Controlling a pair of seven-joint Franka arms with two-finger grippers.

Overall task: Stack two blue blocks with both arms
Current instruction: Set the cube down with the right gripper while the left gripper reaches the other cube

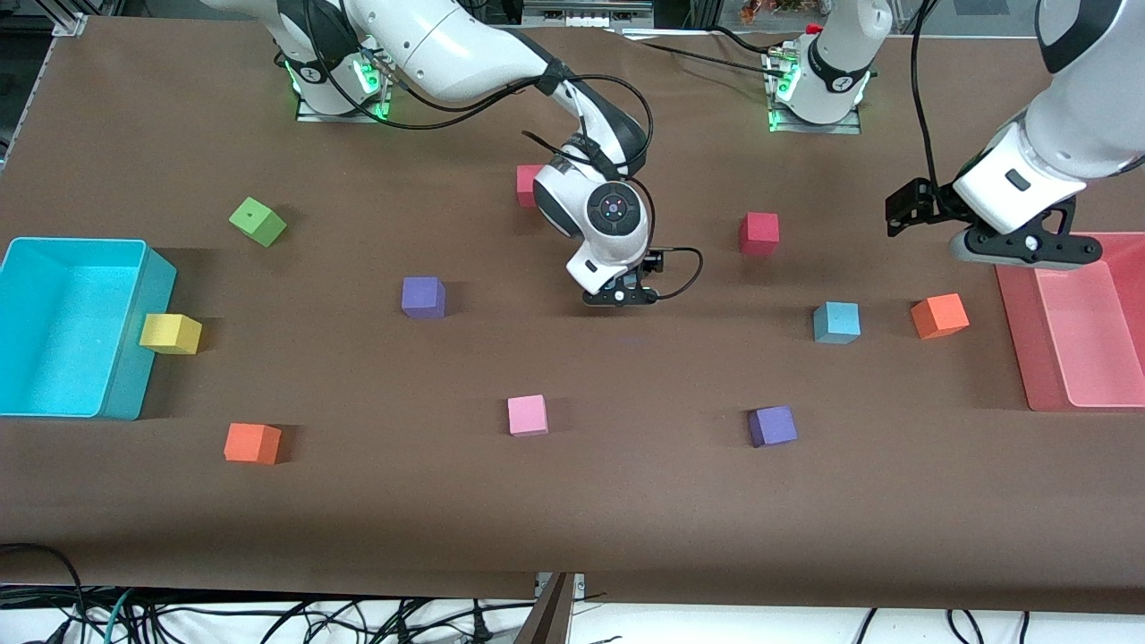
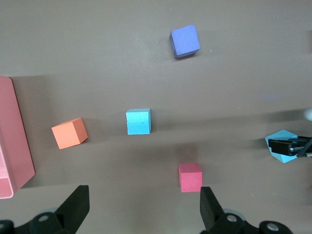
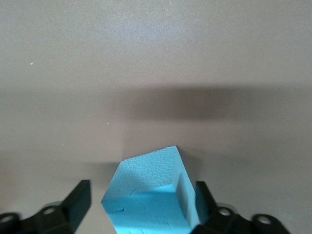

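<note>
My left gripper will grip the blue block on the opposite sides of the blue block (image 1: 836,322) (image 2: 139,122), beside the orange cube near the pink tray.
One blue block (image 1: 836,322) (image 2: 138,121) rests on the table toward the left arm's end, beside an orange cube. The second blue block (image 3: 151,200) (image 2: 282,146) sits turned corner-on between the fingers of my right gripper (image 3: 140,204). That gripper is open, with a gap on one side of the block. In the front view the right gripper (image 1: 622,295) is low over the middle of the table and hides this block. My left gripper (image 1: 1024,255) (image 2: 144,209) hangs open and empty beside the pink tray.
Purple cubes (image 1: 423,297) (image 1: 772,426), red cubes (image 1: 759,233) (image 1: 528,183), orange cubes (image 1: 939,316) (image 1: 252,443), a pink cube (image 1: 527,415), a yellow cube (image 1: 170,333) and a green cube (image 1: 258,221) are scattered about. A cyan bin (image 1: 54,268) and a pink tray (image 1: 1015,340) stand at the table's ends.
</note>
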